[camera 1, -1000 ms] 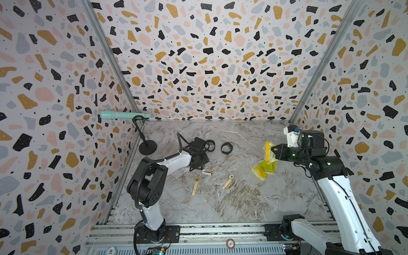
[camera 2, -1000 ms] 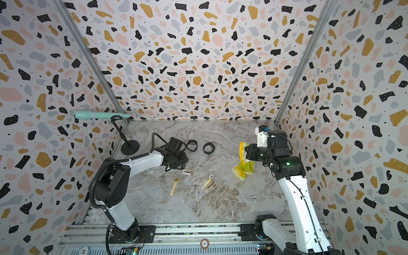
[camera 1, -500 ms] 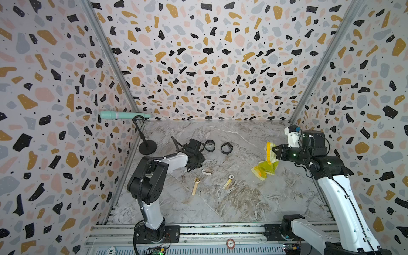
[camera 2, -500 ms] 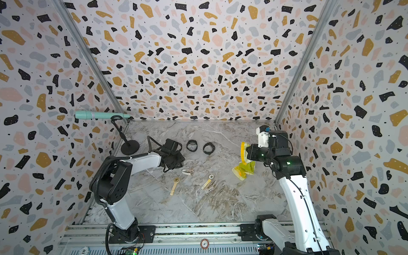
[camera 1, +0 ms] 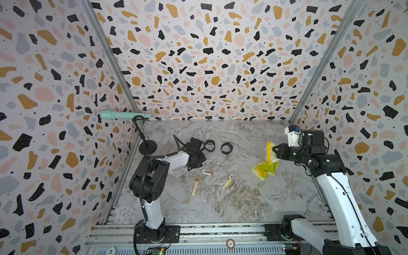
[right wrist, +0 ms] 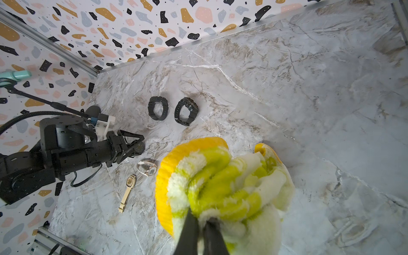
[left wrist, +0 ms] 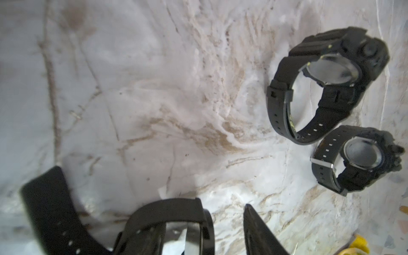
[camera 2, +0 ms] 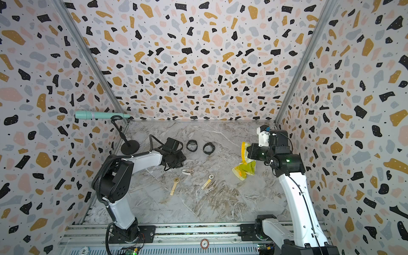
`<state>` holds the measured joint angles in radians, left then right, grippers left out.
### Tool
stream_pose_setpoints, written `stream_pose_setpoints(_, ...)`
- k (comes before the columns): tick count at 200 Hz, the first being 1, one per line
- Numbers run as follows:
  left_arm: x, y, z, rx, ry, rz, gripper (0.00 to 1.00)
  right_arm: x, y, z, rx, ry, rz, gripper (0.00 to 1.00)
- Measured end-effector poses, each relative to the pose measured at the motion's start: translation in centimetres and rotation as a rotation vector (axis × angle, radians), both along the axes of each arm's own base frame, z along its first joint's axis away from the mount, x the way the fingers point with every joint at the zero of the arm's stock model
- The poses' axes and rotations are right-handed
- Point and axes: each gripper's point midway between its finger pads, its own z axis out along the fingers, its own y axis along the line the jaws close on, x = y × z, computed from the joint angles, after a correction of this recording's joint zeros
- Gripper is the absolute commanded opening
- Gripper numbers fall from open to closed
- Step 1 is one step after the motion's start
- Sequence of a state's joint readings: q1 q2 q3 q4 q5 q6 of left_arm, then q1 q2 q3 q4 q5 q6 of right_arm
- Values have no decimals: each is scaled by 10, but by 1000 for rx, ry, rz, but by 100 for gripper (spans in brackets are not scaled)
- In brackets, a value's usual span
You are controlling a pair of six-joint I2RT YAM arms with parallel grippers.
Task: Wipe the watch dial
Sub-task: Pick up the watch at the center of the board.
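Note:
My left gripper's fingers straddle the dial of the black watch, so next I back off and take the strap (left wrist: 117,243) near the buckle, keeping the dial free for wiping.
A black watch (left wrist: 167,212) lies on the table at my left gripper (left wrist: 220,223), which is open low over the table's left side. The loose strap end (left wrist: 46,207) hangs to one side. In the right wrist view the watch dial (right wrist: 139,147) shows at that gripper's tip. In both top views the left gripper (camera 1: 195,161) (camera 2: 174,162) covers the watch. My right gripper (right wrist: 202,217) (camera 1: 274,152) is shut on a yellow-green cloth (right wrist: 223,185) (camera 1: 265,167). The cloth hangs above the table's right side, well apart from the watch.
Two more black watches (camera 1: 209,145) (camera 1: 226,148) stand on edge behind the left gripper. A pale buckled watch (camera 1: 207,171) and two gold watches (camera 1: 196,180) (camera 1: 229,178) lie mid-table. A black stand (camera 1: 147,147) carrying a teal tube (camera 1: 123,115) is in the back left corner.
The left gripper shifted a little to the left and came back, still over the same spot. The right arm and the cloth have barely moved.

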<state>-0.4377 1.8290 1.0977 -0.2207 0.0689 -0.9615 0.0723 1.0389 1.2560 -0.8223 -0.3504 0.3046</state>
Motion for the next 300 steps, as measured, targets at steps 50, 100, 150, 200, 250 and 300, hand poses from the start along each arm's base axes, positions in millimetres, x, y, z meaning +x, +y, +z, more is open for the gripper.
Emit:
stream_pose_setpoints(50,-5,-3,25,87,-42,-173,62,-1,3,0,15,4,14,0)
stream_pose_setpoints(100,-5,8,70,209,-151,-270,61,-2,5,0,25,7,20,0)
stream_pose_setpoints(150,-6,30,47,340,-95,-378,61,-4,6,2,35,11,27,0)
stream_pose_setpoints(200,-8,36,20,381,-33,-431,62,-8,5,13,31,-2,23,0)
stream_pose_setpoints(250,-5,41,13,368,-31,-421,62,-17,1,13,18,5,8,0)
stream_pose_setpoints(300,-16,46,13,340,-21,-420,63,-20,0,13,13,16,4,0)
